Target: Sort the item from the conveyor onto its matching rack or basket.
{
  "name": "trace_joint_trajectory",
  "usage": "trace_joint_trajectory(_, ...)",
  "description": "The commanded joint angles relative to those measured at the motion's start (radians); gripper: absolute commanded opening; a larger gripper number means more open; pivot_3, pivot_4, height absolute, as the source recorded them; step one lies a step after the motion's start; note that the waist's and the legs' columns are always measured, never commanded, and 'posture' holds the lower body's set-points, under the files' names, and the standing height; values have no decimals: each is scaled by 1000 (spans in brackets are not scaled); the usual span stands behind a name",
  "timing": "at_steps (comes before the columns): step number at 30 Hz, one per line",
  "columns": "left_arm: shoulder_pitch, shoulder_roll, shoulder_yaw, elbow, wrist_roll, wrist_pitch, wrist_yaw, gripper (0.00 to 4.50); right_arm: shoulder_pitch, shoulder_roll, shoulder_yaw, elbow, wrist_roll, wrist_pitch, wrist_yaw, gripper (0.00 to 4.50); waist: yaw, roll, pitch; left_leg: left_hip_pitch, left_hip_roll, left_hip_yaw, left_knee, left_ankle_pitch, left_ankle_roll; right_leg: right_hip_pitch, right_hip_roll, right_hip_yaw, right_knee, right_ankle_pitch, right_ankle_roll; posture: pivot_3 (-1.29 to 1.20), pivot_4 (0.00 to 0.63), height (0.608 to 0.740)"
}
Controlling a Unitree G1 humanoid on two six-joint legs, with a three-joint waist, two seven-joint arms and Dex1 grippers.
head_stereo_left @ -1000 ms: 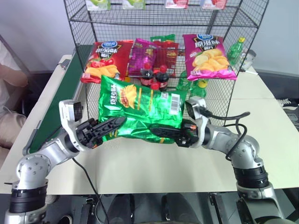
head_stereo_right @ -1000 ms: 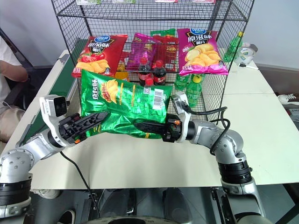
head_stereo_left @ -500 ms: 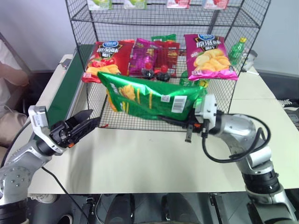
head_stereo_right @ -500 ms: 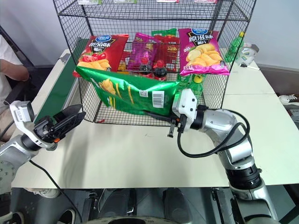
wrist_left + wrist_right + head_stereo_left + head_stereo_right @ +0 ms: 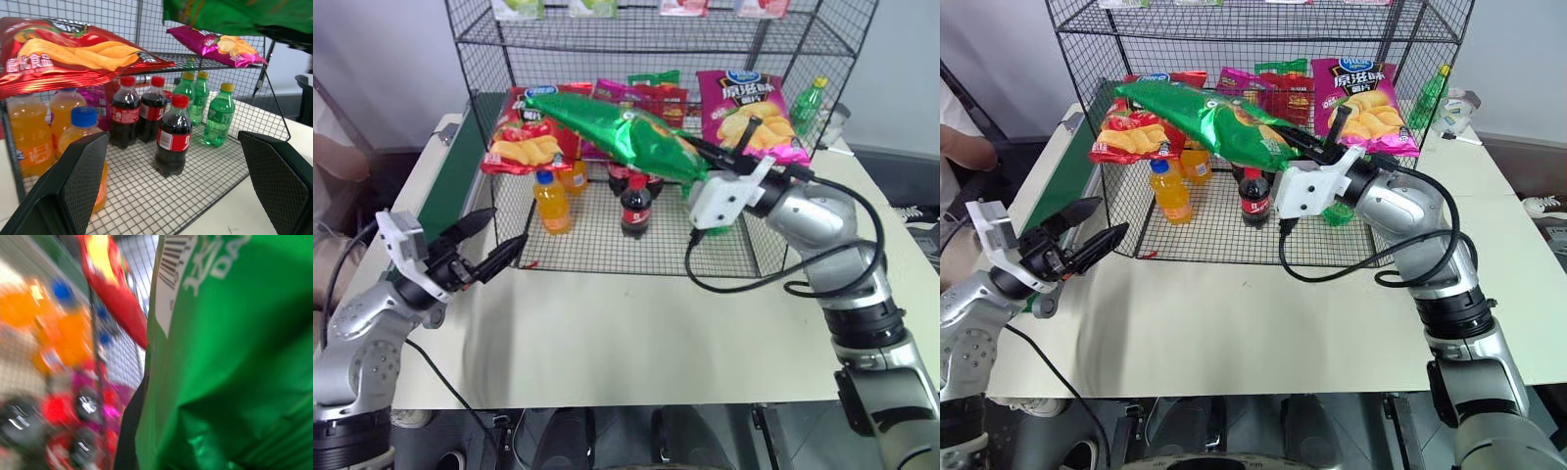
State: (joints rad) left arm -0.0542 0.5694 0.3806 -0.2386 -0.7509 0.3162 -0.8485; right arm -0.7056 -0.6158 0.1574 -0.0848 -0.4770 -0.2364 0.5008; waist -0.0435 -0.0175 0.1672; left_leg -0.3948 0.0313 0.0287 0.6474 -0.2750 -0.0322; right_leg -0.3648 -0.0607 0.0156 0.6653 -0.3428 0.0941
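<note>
Next, I release the green crisp bag from my right gripper on the middle level point(image 5: 630, 115) between the red and magenta crisp bags.
The item, a shiny green crisp bag point(image 5: 617, 127), hangs tilted in front of the rack's point(image 5: 480, 59) middle tier, over the red and purple bags. My right gripper point(image 5: 720, 147) is shut on its right end. The right wrist view shows the bag's back point(image 5: 220, 357) with its barcode point(image 5: 171, 264) and one black finger point(image 5: 129, 431) beside it. My left gripper point(image 5: 506, 227) stands open and empty low at the left, facing the rack's bottom tier; its fingers point(image 5: 73, 186) frame the bottles. The conveyor point(image 5: 450, 186) runs along the table's left side.
On the middle tier lie a red crisp bag point(image 5: 524, 132) and a magenta crisp bag point(image 5: 749, 113). Orange bottles point(image 5: 551, 201), cola bottles point(image 5: 634, 204) and green bottles point(image 5: 220, 115) stand on the bottom tier. A person's arm point(image 5: 337, 162) shows at the far left. The pale table point(image 5: 636, 333) lies in front.
My left gripper let go of the green bag, opened wide and drew back to the left. My right gripper rolled over and lifted the bag up and forward to the rack's middle tier.
</note>
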Motion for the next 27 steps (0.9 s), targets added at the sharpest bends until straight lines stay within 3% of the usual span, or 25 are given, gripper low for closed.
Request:
trace_joint_trajectory(1,1,-7,7,-42,6,-19,19,4500,-65,10,35,82,-159,38,-109,97,0,0,0,0,0,0,0,0,0,0,0,0,0,0,0,0,150,739)
trace_joint_trajectory(15,37,-41,6,-77,33,-48,76,4500,-133,153,97,271,-231,235,-219,97,0,0,0,-8,0,0,1,2,-3,-8,0,0,2,0,0,0,150,739)
trace_joint_trajectory(27,35,-57,-4,-93,31,-50,89,4500,-197,154,115,395,-218,235,-250,97,-1,0,0,-9,0,0,3,1,-2,-9,0,0,4,0,0,0,150,739)
